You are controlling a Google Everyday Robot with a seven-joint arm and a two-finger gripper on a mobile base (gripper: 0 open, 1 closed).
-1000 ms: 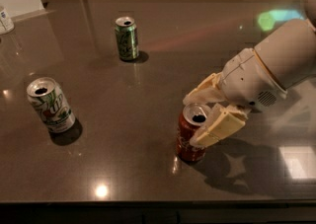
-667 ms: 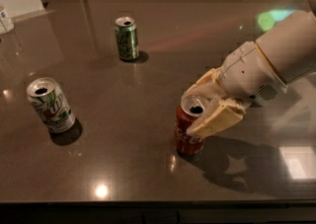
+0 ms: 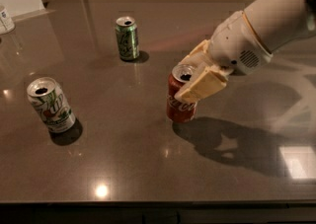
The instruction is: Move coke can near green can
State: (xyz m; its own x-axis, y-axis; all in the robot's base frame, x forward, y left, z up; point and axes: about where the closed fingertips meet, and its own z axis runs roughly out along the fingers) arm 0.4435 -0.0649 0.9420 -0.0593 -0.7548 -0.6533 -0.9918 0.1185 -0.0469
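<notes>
My gripper will let go of the coke can on the table (image 3: 152, 64) beside the green can, on my arm's side.
The coke can (image 3: 178, 103) is red with white lettering and a silver top. It is held upright a little above the middle of the dark table. My gripper (image 3: 193, 75) is shut on the coke can, its cream fingers (image 3: 201, 87) clasping the can's upper part from the right. The white arm reaches in from the upper right. The green can (image 3: 127, 38) stands upright at the back of the table, up and to the left of the coke can, well apart from it.
A mostly white can (image 3: 50, 104) with a green and red logo stands at the left front. The dark grey table (image 3: 148, 168) has its front edge along the bottom. A pale object (image 3: 6, 19) sits at the far left back.
My gripper has moved the coke can up and to the left, toward the green can. The two other cans have not moved.
</notes>
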